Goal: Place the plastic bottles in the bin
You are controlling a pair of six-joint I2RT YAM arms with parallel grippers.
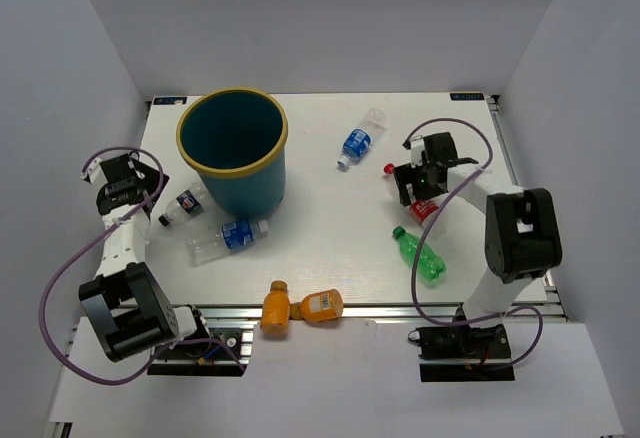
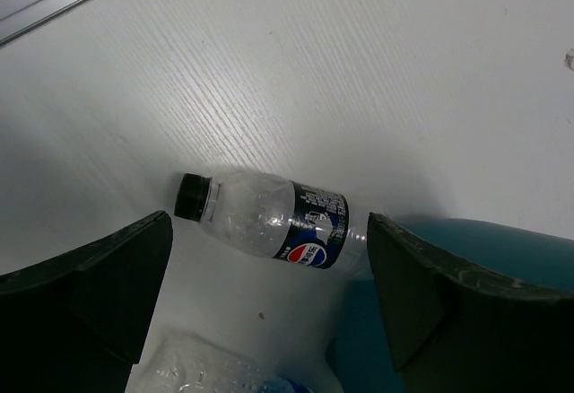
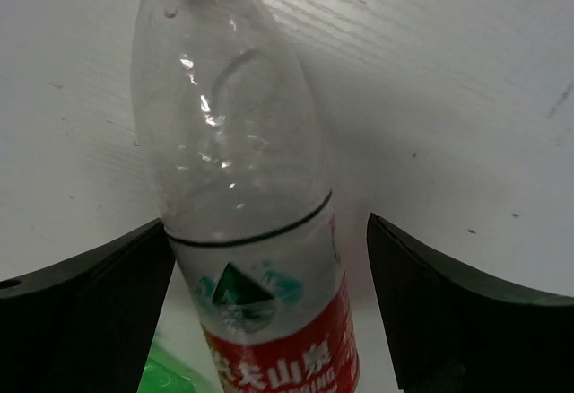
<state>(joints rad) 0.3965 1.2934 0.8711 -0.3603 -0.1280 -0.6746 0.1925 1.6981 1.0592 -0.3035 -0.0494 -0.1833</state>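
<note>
The robot's left gripper should next close around the dark label (image 1: 188, 201) (image 2: 316, 225) of the clear bottle with the black cap, which is lying next to the teal bin.
The teal bin (image 1: 232, 148) with a yellow rim stands far left of centre. My left gripper (image 1: 138, 182) is open and hovers above a clear dark-labelled bottle (image 1: 185, 204) lying beside the bin; in the left wrist view this bottle (image 2: 269, 218) lies between the spread fingers (image 2: 269, 240). My right gripper (image 1: 413, 182) is open, its fingers either side of the clear red-capped bottle (image 3: 238, 142), which lies on the table (image 1: 422, 201). Another blue-labelled bottle (image 1: 228, 236), a third (image 1: 357, 141), a green one (image 1: 420, 255) and two orange ones (image 1: 276, 308) (image 1: 320, 306) lie loose.
The bin's wall (image 2: 502, 239) shows just beyond my left gripper's right finger. The green bottle (image 3: 166, 371) lies a short way in front of my right gripper. White walls enclose the table on three sides; the orange bottles lie at its near edge.
</note>
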